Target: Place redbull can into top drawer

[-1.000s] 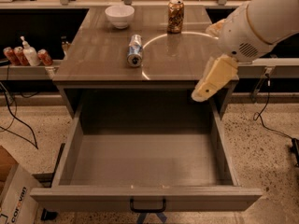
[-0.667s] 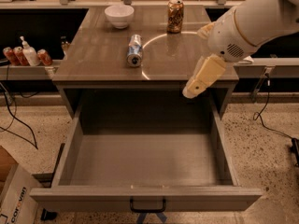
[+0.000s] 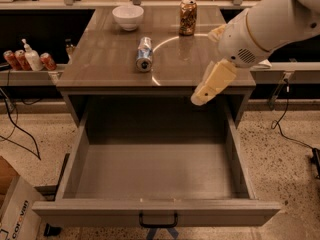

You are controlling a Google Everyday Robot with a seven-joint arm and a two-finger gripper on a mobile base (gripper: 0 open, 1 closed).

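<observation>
The redbull can is on the counter top, between the white bowl and the drawer. Next, my gripper goes to the body of the redbull can [image 3: 145, 55] and closes there.
The redbull can [image 3: 144, 54], slim, blue and silver, lies on its side on the counter top [image 3: 100, 64], silver end toward me. The top drawer [image 3: 155, 211] is pulled wide open below the counter, empty, with a small black handle on its front panel. My gripper [image 3: 201, 98], cream-coloured, hangs from the white arm at the right, over the counter's front edge and the drawer's back right part. It is well to the right of the can and holds nothing that I can see.
A wider gold-brown can [image 3: 188, 17] stands upright at the back of the counter. A white bowl [image 3: 128, 17] sits at the back left. Bottles and cans [image 3: 27, 59] stand on a low shelf at the left. A cardboard box [image 3: 15, 209] sits on the floor.
My arm and gripper have moved left and slightly down, from beside the counter's right edge toward its front middle. The can and drawer have not moved.
</observation>
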